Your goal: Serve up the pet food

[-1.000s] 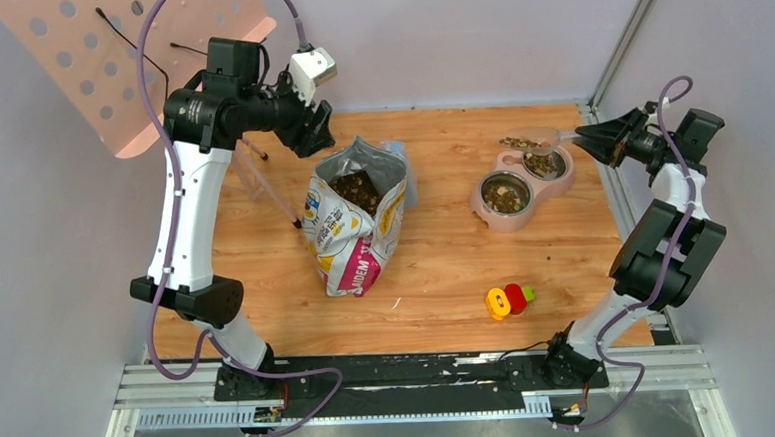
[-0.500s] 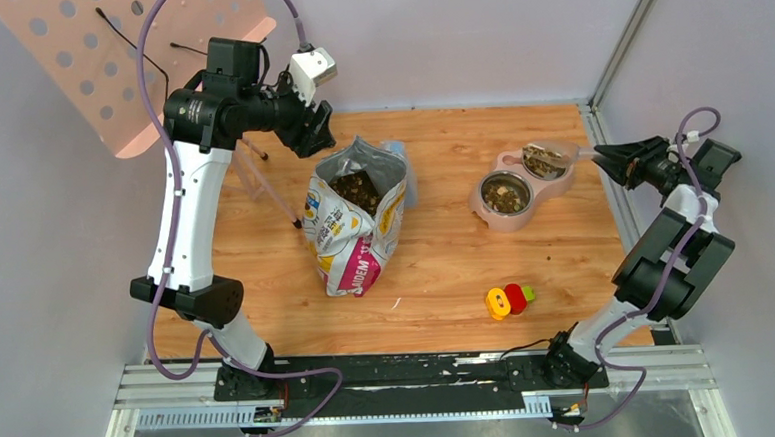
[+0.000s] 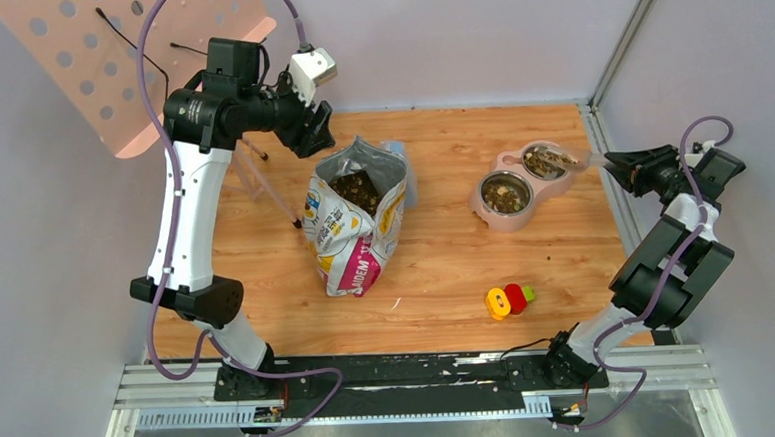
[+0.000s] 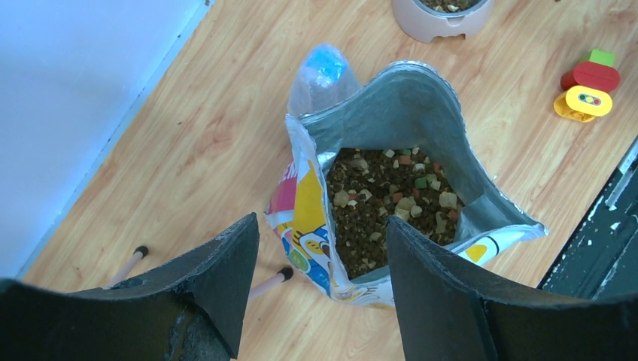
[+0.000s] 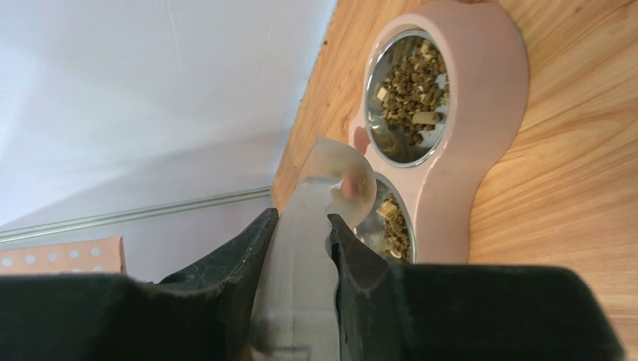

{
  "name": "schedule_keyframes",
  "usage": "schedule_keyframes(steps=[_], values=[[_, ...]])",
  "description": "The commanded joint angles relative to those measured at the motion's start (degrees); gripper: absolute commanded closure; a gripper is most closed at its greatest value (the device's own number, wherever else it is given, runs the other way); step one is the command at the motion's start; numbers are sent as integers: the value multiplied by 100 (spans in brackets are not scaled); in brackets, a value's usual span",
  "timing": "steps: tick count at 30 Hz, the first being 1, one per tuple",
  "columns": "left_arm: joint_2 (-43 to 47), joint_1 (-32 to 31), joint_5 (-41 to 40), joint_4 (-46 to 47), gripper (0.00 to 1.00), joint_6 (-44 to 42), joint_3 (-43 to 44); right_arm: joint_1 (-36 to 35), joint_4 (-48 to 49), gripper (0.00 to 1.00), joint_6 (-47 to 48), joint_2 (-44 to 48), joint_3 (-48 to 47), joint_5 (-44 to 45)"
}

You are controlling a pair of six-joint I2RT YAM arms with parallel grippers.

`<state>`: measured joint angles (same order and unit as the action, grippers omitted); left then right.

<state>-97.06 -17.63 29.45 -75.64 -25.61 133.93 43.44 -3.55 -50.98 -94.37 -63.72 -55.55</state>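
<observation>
I'll set the translucent scoop on the bare wood (image 3: 458,254) between printed bag and toy, using my right gripper.
The pet food, small brown kibble, fills the open printed bag (image 3: 354,225) as a heap (image 3: 355,190) that also shows in the left wrist view (image 4: 387,195). More kibble lies in both steel bowls (image 3: 505,194) (image 5: 410,83) of the pink double stand (image 3: 504,222). My right gripper (image 3: 616,163) (image 5: 302,218) is shut on the handle of a translucent scoop (image 5: 342,177). The scoop (image 3: 559,157) is tipped over the far right bowl. My left gripper (image 3: 314,132) (image 4: 323,233) is open and empty, above and behind the bag.
A yellow, red and green toy (image 3: 508,299) (image 4: 587,90) lies near the front. A pink perforated board (image 3: 124,52) on thin legs stands at the back left. A clear blue-tinted plastic piece (image 4: 322,71) sits behind the bag. The right wall is close to the right arm.
My right gripper has drawn back to the right and lowered. The scoop has come down and tipped over the far right bowl. The left arm has not moved.
</observation>
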Motion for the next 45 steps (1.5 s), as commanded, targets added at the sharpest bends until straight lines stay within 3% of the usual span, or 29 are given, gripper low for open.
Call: schedule_keyframes(steps=[1,11,26,45], values=[[296,-21,-18,-94,29,-15,10,77,301,100,362,-65,-46,494],[396,-21,-72,-120,29,-32,-138,-139,-188,100,1608,-300,-596,1457],[385,-21,23,-113,29,-20,-152,-1297,-974,100,3571,-82,-1192,3234],[464,-21,195,-50,29,-108,-278,-1733,-1156,100,4411,691,-1118,4184]])
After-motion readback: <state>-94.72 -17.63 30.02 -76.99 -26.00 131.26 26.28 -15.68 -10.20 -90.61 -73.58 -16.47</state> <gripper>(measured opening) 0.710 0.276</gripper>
